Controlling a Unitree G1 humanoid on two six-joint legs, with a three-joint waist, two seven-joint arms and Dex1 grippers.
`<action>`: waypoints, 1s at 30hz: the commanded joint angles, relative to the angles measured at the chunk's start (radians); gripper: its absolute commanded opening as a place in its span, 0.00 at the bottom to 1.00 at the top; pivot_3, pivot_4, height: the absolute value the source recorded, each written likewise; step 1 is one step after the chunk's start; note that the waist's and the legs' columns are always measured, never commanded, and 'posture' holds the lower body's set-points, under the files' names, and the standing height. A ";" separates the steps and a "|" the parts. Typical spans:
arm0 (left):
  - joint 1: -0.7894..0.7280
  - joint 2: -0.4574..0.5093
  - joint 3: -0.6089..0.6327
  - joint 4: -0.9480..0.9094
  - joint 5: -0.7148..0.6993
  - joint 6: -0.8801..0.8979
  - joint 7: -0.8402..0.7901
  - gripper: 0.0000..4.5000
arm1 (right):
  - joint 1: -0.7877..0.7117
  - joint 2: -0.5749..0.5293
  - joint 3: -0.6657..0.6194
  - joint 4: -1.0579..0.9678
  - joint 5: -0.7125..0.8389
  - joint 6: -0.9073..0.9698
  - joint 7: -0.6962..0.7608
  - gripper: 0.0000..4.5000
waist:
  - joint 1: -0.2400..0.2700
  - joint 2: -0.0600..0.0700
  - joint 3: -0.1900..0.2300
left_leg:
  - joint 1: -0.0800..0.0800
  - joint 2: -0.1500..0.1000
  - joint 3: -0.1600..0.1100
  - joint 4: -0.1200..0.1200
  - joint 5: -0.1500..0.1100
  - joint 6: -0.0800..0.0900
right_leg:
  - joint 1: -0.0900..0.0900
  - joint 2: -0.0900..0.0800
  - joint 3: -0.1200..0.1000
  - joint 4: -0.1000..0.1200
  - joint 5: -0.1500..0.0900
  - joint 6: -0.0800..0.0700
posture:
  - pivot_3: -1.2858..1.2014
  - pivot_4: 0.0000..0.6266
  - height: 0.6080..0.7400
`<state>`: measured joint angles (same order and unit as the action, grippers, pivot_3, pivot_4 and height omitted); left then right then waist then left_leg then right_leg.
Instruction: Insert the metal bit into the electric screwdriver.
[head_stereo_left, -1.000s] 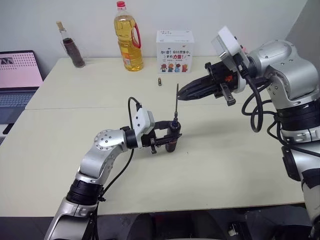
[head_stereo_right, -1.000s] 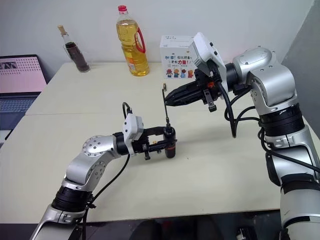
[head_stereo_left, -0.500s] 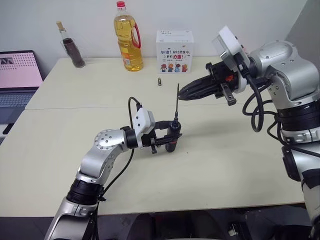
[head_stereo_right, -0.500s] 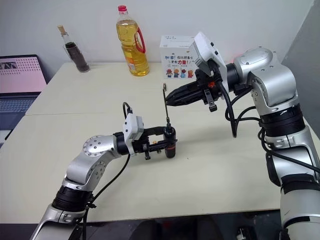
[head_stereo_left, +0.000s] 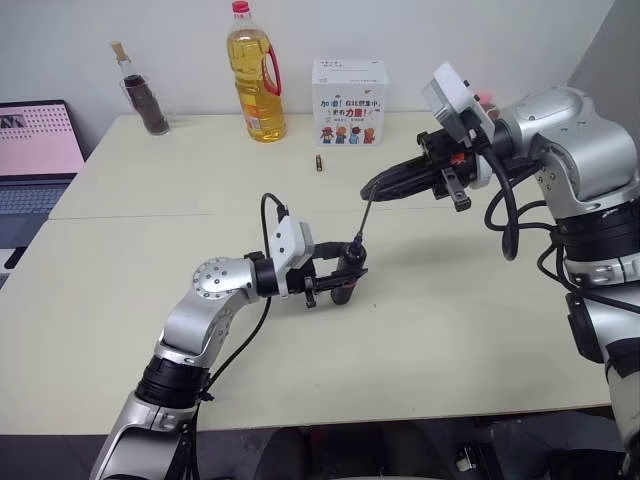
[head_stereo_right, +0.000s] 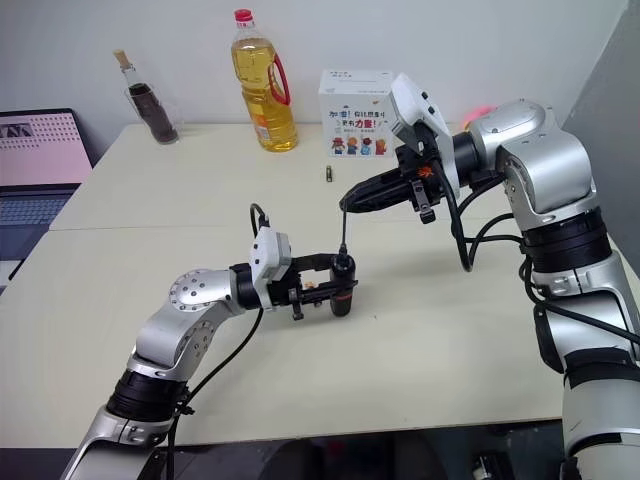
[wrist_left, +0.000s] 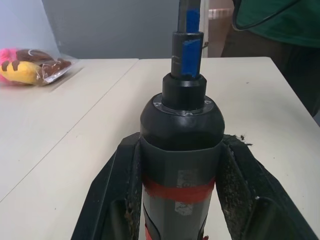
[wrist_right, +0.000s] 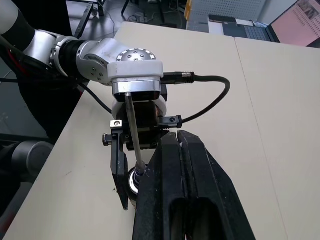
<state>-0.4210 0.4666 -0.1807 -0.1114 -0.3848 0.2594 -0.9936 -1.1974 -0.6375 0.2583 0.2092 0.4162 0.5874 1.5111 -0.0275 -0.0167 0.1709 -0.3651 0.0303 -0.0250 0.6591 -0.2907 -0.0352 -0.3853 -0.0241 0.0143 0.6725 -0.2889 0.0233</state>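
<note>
My left gripper is going to put the electric screwdriver on the table just this side of the seam (head_stereo_left: 271, 251), straight before the oil bottle.
My left gripper (head_stereo_left: 344, 272) is shut on the electric screwdriver (head_stereo_left: 344, 286), a black body with a red band (wrist_left: 179, 192), held nose-up just above the table (head_stereo_left: 470, 330). The metal bit (head_stereo_left: 364, 216) stands in the nose and leans with its top end at the tips of my right gripper (head_stereo_left: 371, 190). That gripper reaches in from the right with its fingers pressed together. In the right wrist view the bit (wrist_right: 134, 135) runs alongside the black fingers (wrist_right: 172, 165), not between them. Its shaft (wrist_left: 189, 30) carries a blue mark.
At the back of the table stand an oil bottle (head_stereo_left: 256, 80), a small dark bottle (head_stereo_left: 149, 103) and a white box (head_stereo_left: 349, 90). A short battery (head_stereo_left: 319, 163) lies before them. A laptop (head_stereo_left: 35, 150) sits at the far left.
The bit stood upright beside the right gripper's tips and now leans to the right, its top lower. The right gripper's tips have edged slightly right. The left arm has shifted slightly right.
</note>
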 joint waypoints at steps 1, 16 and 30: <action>0.056 0.010 -0.091 0.074 0.049 0.077 -0.028 0.37 | -0.013 -0.010 -0.029 -0.016 0.001 -0.003 0.012 0.01 | 0.000 0.000 0.000 | 0.000 0.000 0.000 0.000 0.000 0.000 | 0.000 0.000 0.000 0.000 0.000 0.000 | 0.52 0.24 1.00; 0.068 0.014 -0.043 0.056 0.006 0.068 -0.033 0.37 | -0.043 -0.040 -0.108 0.137 -0.074 -0.111 -0.076 0.01 | 0.000 0.000 0.000 | 0.000 0.000 0.000 0.000 0.000 0.000 | 0.000 0.000 0.000 0.000 0.000 0.000 | 0.52 0.24 1.00; -0.013 -0.009 0.078 0.018 -0.142 0.177 -0.017 0.37 | 0.294 -0.106 -0.307 -0.239 0.039 0.106 -0.317 0.01 | 0.001 0.001 0.002 | -0.009 0.000 -0.001 0.000 -0.001 0.001 | -0.006 0.000 -0.001 -0.002 0.000 0.000 | 0.52 0.24 1.00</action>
<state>-0.4386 0.4543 -0.0867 -0.0912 -0.5042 0.3832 -0.9913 -0.8995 -0.7401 0.0086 0.0572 0.4149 0.6633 1.2356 -0.0266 -0.0157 0.1726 -0.3757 0.0303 -0.0255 0.6600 -0.2913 -0.0342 -0.3931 -0.0232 0.0134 0.6707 -0.2888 0.0236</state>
